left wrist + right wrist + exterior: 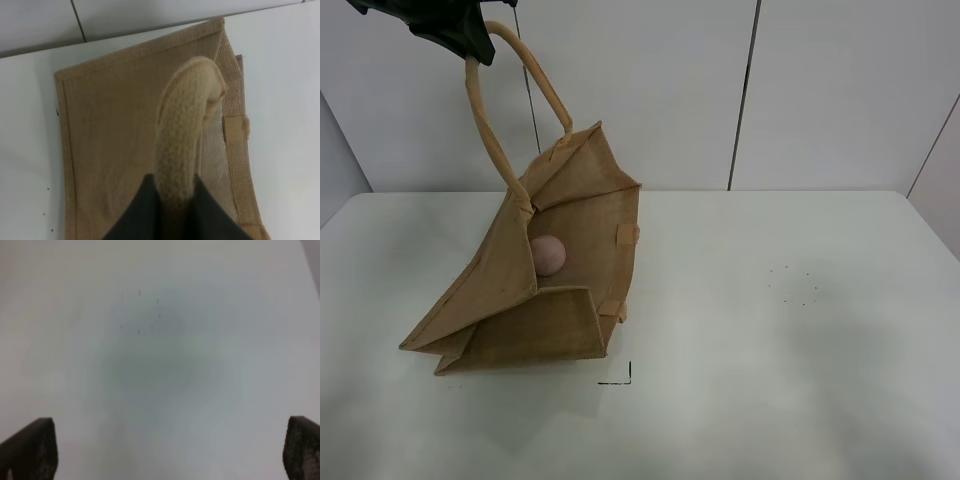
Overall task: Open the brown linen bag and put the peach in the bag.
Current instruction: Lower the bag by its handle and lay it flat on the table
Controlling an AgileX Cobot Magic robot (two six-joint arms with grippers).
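Observation:
My left gripper needs to lower the beige handle on the bag's upper side until that side lies flat over the pink peach point(548, 260), and only then let go.
The brown linen bag point(550, 290) lies on the white table point(770, 380) with its mouth held open towards the right. My left gripper point(470, 45) is shut on its upper beige handle point(510, 100) and lifts that side high at the top left. The handle point(185, 135) fills the left wrist view, pinched between my dark fingers point(135, 215), with the bag's side point(115, 125) below. The pink peach point(547, 255) rests inside the bag. My right gripper point(170, 452) is open and empty above bare table; it does not show in the exterior view.
A small black corner mark point(620, 378) lies on the table just in front of the bag. A ring of faint dots point(795, 285) marks the table at the right, also in the right wrist view point(142, 310). White wall panels point(740, 90) stand behind.

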